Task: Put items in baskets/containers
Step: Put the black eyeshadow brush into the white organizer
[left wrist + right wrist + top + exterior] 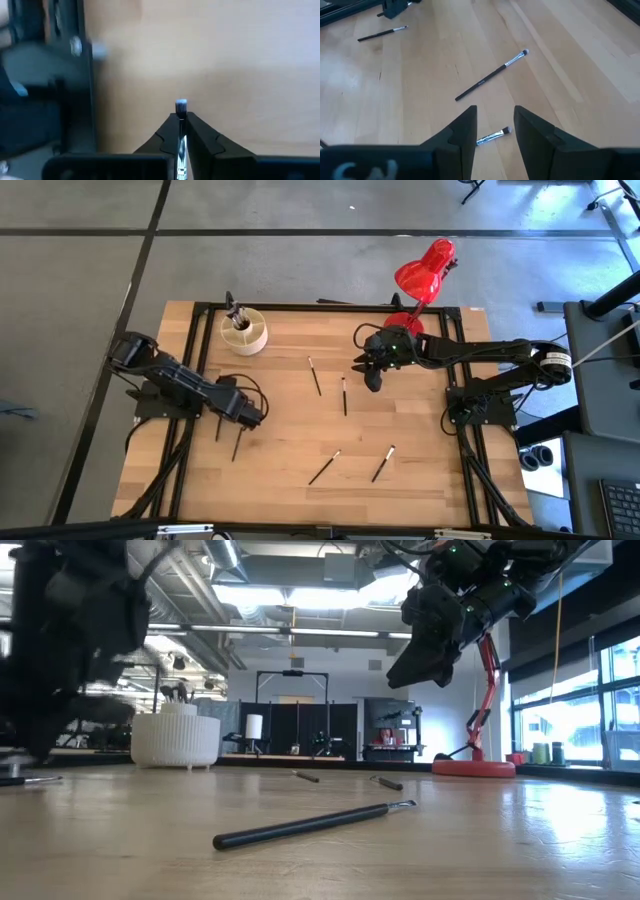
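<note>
Next, the left gripper releases the thin brush among the dark brushes in the cream-white round organiser (240, 320).
The cream-white round organiser (244, 332) (176, 738) stands near the table's far left corner with dark brushes standing in it. Loose brushes lie flat on the wood: two in the middle (314, 376) (344, 395) and two nearer the front (325, 467) (383, 464). My left gripper (252, 418) (181, 131) is low at the table's left side, shut on a thin brush (238, 444). My right gripper (372, 378) (494, 131) (415, 660) hovers open above the middle brushes, and one brush (493, 135) shows on the table in the gap between its fingers. My left gripper pinches the brush between its two fingers at the silver ferrule (180, 142), just behind the pale bristle tip (181, 104), which sticks out past the fingertips. The brush lies along the fingers. The dark handle (236, 450) trails toward the table's near edge; whether it rests on the wood, I cannot tell.
A red desk lamp (425, 270) (484, 690) stands at the far edge, right behind my right arm. A black frame rail (87, 75) runs along the table's left side close to my left gripper. Bare wood lies between the two front brushes and the near edge.
</note>
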